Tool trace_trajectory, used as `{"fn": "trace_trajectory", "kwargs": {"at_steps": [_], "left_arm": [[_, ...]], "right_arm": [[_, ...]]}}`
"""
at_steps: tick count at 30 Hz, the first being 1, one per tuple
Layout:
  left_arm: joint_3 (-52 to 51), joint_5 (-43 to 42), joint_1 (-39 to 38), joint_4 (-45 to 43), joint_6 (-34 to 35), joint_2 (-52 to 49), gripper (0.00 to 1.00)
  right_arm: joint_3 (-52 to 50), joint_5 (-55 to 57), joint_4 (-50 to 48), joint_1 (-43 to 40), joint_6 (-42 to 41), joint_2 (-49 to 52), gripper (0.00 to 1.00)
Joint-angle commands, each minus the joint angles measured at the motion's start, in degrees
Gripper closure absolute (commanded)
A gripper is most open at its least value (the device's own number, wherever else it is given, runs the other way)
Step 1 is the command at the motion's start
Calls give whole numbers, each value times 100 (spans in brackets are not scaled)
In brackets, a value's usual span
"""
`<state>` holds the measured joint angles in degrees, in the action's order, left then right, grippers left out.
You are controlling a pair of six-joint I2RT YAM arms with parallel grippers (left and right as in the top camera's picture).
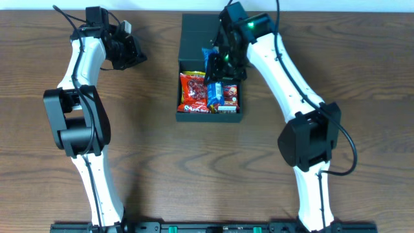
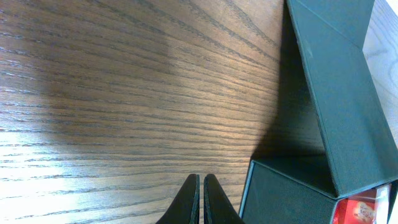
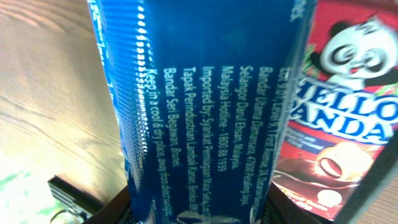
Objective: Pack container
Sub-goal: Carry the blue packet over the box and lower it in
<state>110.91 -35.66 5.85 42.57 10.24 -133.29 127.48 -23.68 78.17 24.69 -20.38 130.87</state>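
My right gripper needs to put the blue snack packet down between the red snack packet and the Hello Panda packet [image 1: 211,87]. The blue packet now hangs over the box's far half.
The container [image 1: 208,117], a dark shallow box, sits open at the table's middle with its flap lid [image 1: 197,29] folded back. Inside lie a red snack packet [image 1: 193,90] [image 1: 214,92] and a red Hello Panda packet [image 1: 230,96]. My right gripper [image 1: 220,63] hangs over the box's far half, shut on a blue snack packet [image 1: 211,60]. That packet [image 3: 205,106] fills the right wrist view, hiding most of the gripper [image 3: 199,211]; the Hello Panda packet [image 3: 339,118] lies behind it. My left gripper [image 1: 139,57] is shut and empty, left of the box, over bare wood [image 2: 201,179].
In the left wrist view the container's lid [image 2: 342,106] and side wall [image 2: 280,193] stand at the right, with a corner of a red packet [image 2: 364,208]. Brown wooden table [image 1: 155,162] surrounds the box. Both arm bases stand at the near edge.
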Motion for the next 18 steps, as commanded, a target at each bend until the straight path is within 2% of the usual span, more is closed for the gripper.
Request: {"fn": "trace_trajectory", "kwargs": {"at_steps": [1, 6, 10, 18], "left_arm": [[-11, -39, 15, 20, -127, 227, 94], [-11, -39, 15, 70, -129, 227, 95], [-11, -39, 15, 70, -129, 227, 94], [-11, -42, 15, 76, -127, 227, 94]], "right_arm": [[-192, 103, -15, 70, -63, 125, 62], [-634, 378, -264, 7, -608, 151, 65], [-817, 396, -680, -37, -833, 151, 62], [-911, 422, -826, -22, -809, 155, 60]]}}
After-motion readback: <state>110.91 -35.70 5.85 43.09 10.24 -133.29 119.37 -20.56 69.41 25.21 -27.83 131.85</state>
